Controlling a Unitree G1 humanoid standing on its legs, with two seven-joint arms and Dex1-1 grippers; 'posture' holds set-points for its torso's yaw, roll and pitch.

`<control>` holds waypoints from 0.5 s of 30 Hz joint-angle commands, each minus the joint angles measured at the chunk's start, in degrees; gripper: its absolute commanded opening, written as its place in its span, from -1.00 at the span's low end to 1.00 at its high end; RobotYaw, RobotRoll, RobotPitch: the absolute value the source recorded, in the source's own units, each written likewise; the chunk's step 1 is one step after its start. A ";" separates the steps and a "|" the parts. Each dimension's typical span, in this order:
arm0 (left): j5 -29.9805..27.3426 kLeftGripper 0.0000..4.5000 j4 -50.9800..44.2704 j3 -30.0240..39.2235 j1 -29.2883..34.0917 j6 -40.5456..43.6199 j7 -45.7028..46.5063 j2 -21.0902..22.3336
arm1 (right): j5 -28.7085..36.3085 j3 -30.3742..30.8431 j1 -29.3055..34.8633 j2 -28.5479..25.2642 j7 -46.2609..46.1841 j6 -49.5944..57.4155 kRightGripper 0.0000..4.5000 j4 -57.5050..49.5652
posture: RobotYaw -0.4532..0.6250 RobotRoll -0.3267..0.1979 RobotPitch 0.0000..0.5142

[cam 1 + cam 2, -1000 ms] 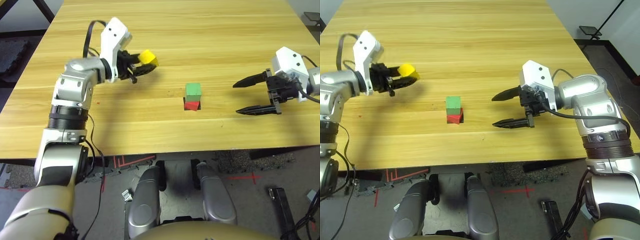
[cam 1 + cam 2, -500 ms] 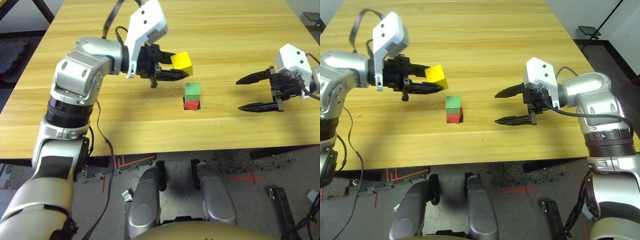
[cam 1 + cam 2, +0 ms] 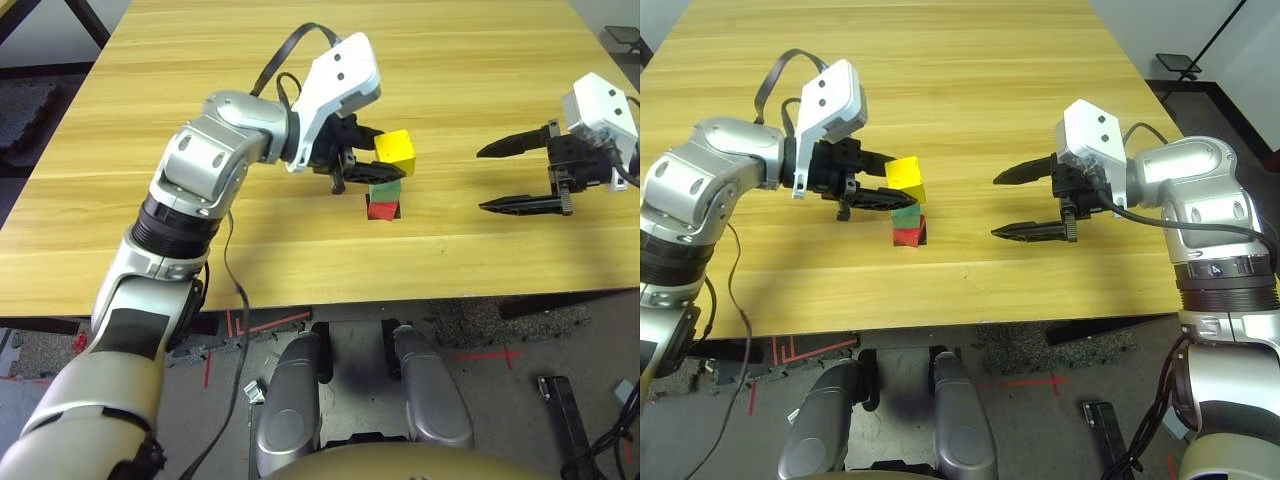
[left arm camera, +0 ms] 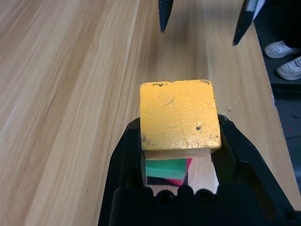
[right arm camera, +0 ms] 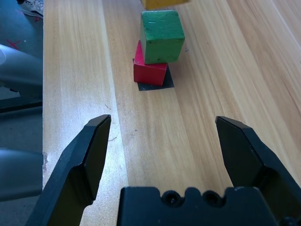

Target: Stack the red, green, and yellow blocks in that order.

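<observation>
The robot's left gripper needs to release the yellow block, hanging in the air above the stack, on top of the green block (image 3: 390, 172) (image 4: 166, 165), straight above the red one.
The yellow block (image 3: 395, 152) hangs in the air between the fingers of my left gripper (image 3: 385, 165), which is shut on it. Directly below it the green block (image 3: 386, 190) rests on the red block (image 3: 382, 210), slightly twisted against it. In the left wrist view the yellow block (image 4: 178, 115) covers most of the green block (image 4: 165, 168) and the red block (image 4: 182, 177). My right gripper (image 3: 482, 180) stands open to the right of the stack, at a clear distance, with nothing between its fingers. Its wrist view faces the green block (image 5: 162, 30) and the red block (image 5: 149, 71).
A flat black square patch (image 5: 157, 84) lies under the red block. The wooden table (image 3: 300, 260) has its front edge close below the stack. A person's shoes (image 4: 284, 49) stand on the floor beyond the table's right side.
My left arm has swung right from the table's left part, carrying the yellow block over the green-on-red stack. The right gripper has drawn a little to the right, still open.
</observation>
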 commanded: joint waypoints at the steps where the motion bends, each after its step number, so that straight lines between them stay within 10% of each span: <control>1: 1.08 -0.08 1.74 -1.27 -0.42 -2.20 -0.45 -0.83 | 1.15 -1.04 0.94 -0.84 0.04 0.69 1.00 -1.23 | 0.30 0.71 -0.12; 15: 1.90 -0.08 1.76 -1.95 1.72 -4.21 -1.46 -1.33 | 1.05 -0.77 0.63 -0.87 0.21 1.18 1.00 -1.46 | 0.29 0.67 -0.05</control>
